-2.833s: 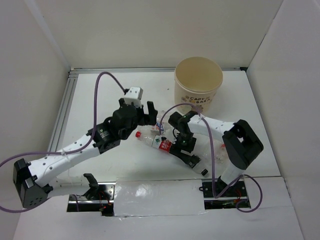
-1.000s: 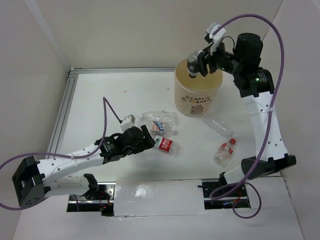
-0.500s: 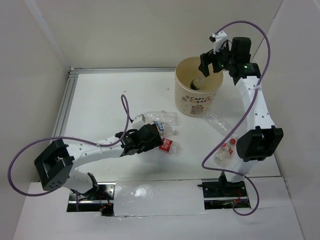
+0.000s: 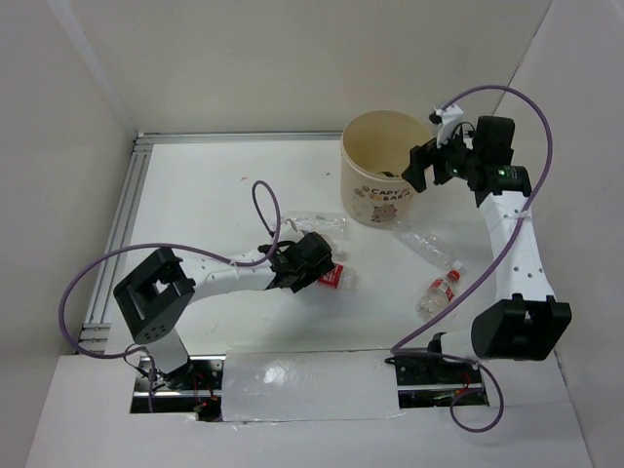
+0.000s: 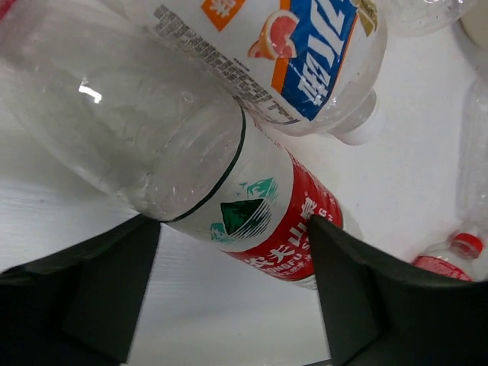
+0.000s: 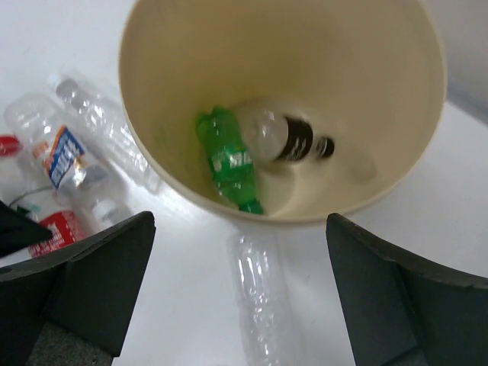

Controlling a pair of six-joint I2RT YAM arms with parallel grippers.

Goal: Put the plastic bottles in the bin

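Next, I will close my left gripper's fingers on the red-labelled bottle, which still lies slanted between them, and grip squarely around the bottle's label (image 5: 286,217) before I lift the bottle.
The cream bin (image 4: 373,200) stands at the back right. Inside it, in the right wrist view (image 6: 358,99), lie a green bottle (image 6: 229,164) and a black-labelled bottle (image 6: 290,137). My right gripper (image 4: 421,168) hangs open and empty by the bin's right rim, also seen in its own view (image 6: 240,223). My left gripper (image 4: 314,261) is open, its fingers astride a red-labelled bottle (image 4: 334,280) on the table. That bottle (image 5: 259,213) fills the left wrist view between the fingers (image 5: 84,297), with the gripper (image 5: 235,225) low over it.
A bottle with an orange-blue label (image 5: 305,53) lies against the red-labelled one. A clear bottle (image 4: 322,226) lies behind them. Another clear bottle (image 4: 426,244) lies right of the bin, also in the right wrist view (image 6: 263,305). A red-capped bottle (image 4: 437,295) lies near the front right.
My right gripper let the black-labelled bottle drop into the bin and drew back to the rim's right side. My left gripper moved right and settled over the red-labelled bottle.
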